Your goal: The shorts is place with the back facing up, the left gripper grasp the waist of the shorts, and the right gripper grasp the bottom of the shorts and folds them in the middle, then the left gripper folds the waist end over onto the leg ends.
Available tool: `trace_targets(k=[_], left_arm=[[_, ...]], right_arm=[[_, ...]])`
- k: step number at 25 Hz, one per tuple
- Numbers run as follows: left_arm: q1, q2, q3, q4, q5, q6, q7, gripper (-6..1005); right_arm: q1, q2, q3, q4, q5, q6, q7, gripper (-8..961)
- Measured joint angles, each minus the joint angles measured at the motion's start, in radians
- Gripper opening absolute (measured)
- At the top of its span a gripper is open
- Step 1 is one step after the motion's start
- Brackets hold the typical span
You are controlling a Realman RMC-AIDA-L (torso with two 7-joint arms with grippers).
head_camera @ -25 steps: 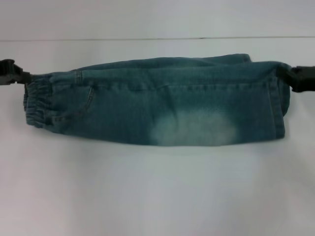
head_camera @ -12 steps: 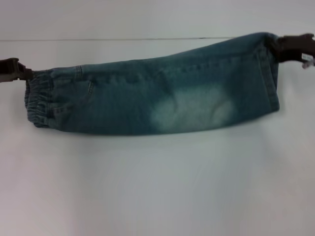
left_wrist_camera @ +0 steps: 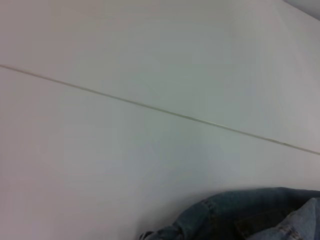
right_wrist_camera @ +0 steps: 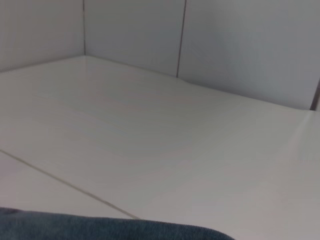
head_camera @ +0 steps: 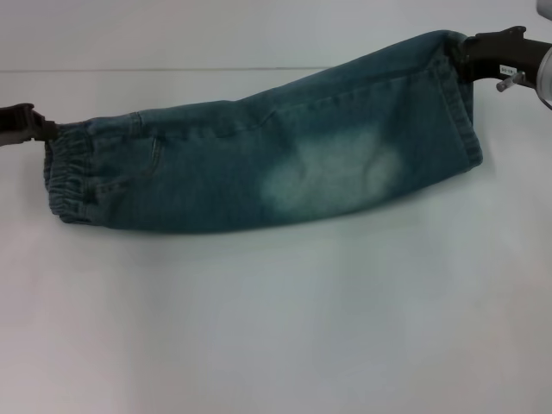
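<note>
I need to use my right gripper to let go of the jeans' leg hems on the white table, just this side of the thin seam (head_camera: 434, 103).
The jeans (head_camera: 259, 168) hang lengthwise between both arms, folded in half along their length, a pale faded patch on the side facing me. At the far left, my left gripper (head_camera: 39, 129) is shut on the crinkled elastic waist (head_camera: 67, 177). At the upper right, my right gripper (head_camera: 466, 53), with its small white label, is shut on the leg hems (head_camera: 461, 112), which it holds higher than the waist end. A strip of denim (left_wrist_camera: 250, 220) shows in the left wrist view, and a dark denim edge (right_wrist_camera: 100, 227) in the right wrist view.
A white table (head_camera: 276, 328) lies under the jeans, with a thin seam (head_camera: 216, 68) running across its far side. White wall panels (right_wrist_camera: 225, 45) stand behind it in the right wrist view.
My right gripper has lifted the leg end up and slightly back, tilting the jeans upward to the right. My left gripper has stayed in place, still holding the waist.
</note>
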Motion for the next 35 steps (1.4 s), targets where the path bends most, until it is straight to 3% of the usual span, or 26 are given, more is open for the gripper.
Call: trace_targets(k=[6, 17, 25, 32, 35], left_arm=[[-0.001, -0.023, 0.002, -0.003, -0.001, -0.030, 0.021, 38], [0.013, -0.040, 0.003, 0.003, 0.001, -0.072, 0.024, 39], [0.045, -0.031, -0.002, 0.029, -0.029, -0.073, 0.026, 40], [0.054, -0.026, -0.001, 0.031, -0.030, -0.071, 0.026, 41], [0.056, -0.024, 0.000, 0.028, -0.030, -0.069, 0.026, 41]], right_arm=[[0.017, 0.002, -0.048, 0.042, 0.004, 0.086, -0.004, 10], [0.055, 0.003, -0.115, 0.097, 0.020, 0.199, -0.020, 10], [0.018, -0.006, -0.118, 0.077, 0.137, 0.149, -0.034, 9], [-0.020, -0.012, -0.118, 0.042, 0.140, -0.001, 0.011, 9], [-0.045, -0.011, -0.118, 0.018, 0.140, -0.005, 0.044, 9]])
